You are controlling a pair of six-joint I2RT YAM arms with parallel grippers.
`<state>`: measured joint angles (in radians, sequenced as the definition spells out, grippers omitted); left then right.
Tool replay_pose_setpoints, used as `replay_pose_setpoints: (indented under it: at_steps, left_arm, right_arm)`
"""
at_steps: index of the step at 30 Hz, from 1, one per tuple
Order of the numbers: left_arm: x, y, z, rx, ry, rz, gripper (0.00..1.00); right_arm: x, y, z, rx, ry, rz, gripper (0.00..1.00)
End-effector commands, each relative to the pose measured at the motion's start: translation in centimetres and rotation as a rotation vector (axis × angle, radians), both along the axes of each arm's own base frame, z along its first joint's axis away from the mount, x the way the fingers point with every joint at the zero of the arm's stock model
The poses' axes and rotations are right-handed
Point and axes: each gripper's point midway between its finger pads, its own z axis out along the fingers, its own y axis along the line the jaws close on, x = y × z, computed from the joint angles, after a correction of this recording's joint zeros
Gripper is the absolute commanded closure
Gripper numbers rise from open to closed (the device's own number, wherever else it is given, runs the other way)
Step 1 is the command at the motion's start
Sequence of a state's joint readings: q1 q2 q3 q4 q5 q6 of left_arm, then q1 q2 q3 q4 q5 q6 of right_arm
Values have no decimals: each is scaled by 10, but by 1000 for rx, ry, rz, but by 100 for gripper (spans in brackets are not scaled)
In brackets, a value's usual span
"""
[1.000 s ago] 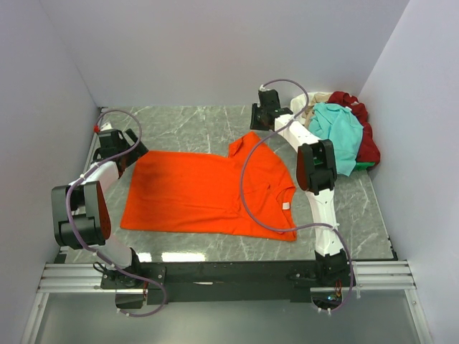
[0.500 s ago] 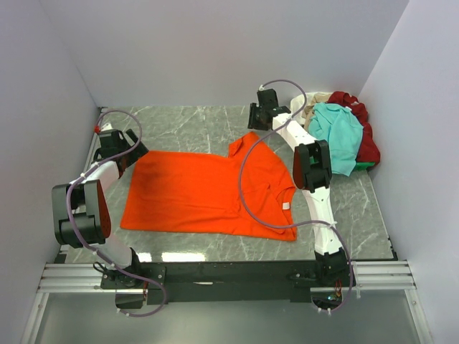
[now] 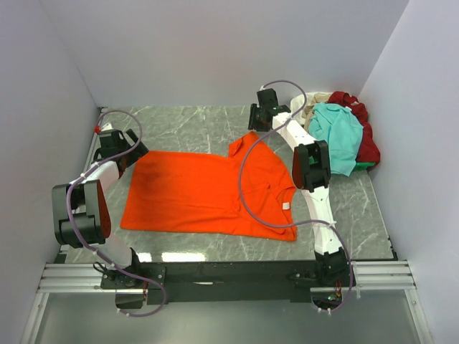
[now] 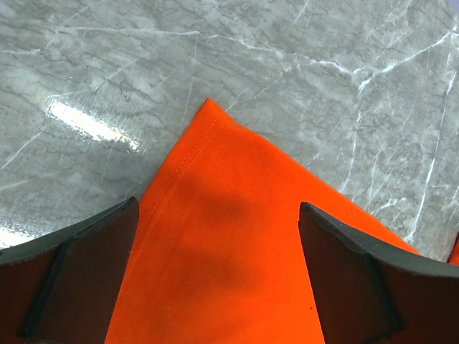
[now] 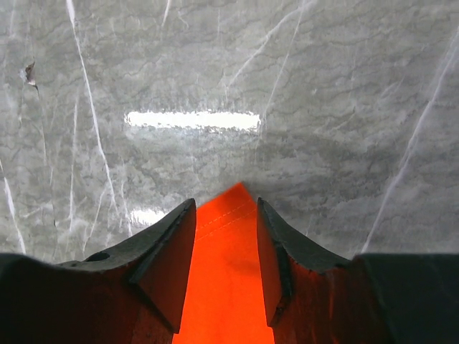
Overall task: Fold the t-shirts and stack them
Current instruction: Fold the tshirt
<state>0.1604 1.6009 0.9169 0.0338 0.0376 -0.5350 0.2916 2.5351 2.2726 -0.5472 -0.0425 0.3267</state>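
My partly open right gripper has the sleeve's corner off-centre, close to one finger, so it should open, move over and pinch that corner (image 5: 240, 204).
A bright orange t-shirt (image 3: 208, 190) lies flat on the marble table, its small white neck label (image 3: 286, 206) at the right. My left gripper (image 3: 115, 145) is wide open over the shirt's far left corner (image 4: 215, 236), with dark fingers (image 4: 68, 276) on either side. My right gripper (image 3: 259, 120) is at the far sleeve tip. In the right wrist view its jaws (image 5: 225, 204) stand partly open with the orange sleeve corner (image 5: 228, 258) between them, the tip just past the fingertips. Teal (image 3: 337, 132), dark red (image 3: 367, 143) and cream (image 3: 315, 102) t-shirts lie heaped at the back right.
The grey marble table (image 3: 186, 122) is walled in by pale panels at the back and both sides. The heap of shirts fills the back right corner. A metal rail (image 3: 229, 276) runs along the near edge by the arm bases.
The right arm has shifted slightly left and nearer, bringing its gripper onto the sleeve tip. The left arm and the orange shirt have not moved.
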Motion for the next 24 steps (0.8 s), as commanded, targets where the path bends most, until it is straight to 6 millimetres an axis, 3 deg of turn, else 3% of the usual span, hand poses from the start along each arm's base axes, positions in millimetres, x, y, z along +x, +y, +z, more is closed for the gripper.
replay_pose_setpoints:
  at_steps: [1, 15, 18, 24]
  left_arm:
    - [11, 1, 18, 11, -61, -18, 0]
    - [11, -1, 18, 5, -62, -24, 1]
    - [11, -1, 18, 5, -62, -24, 0]
    - [11, 2, 18, 15, -54, -13, 0]
  right_arm:
    - [7, -5, -1, 10, 0, -27, 53]
    - [2, -3, -10, 32, 43, -32, 54]
    - [3, -4, -10, 37, 43, -33, 61]
    - [0, 1, -9, 59, 43, -18, 84]
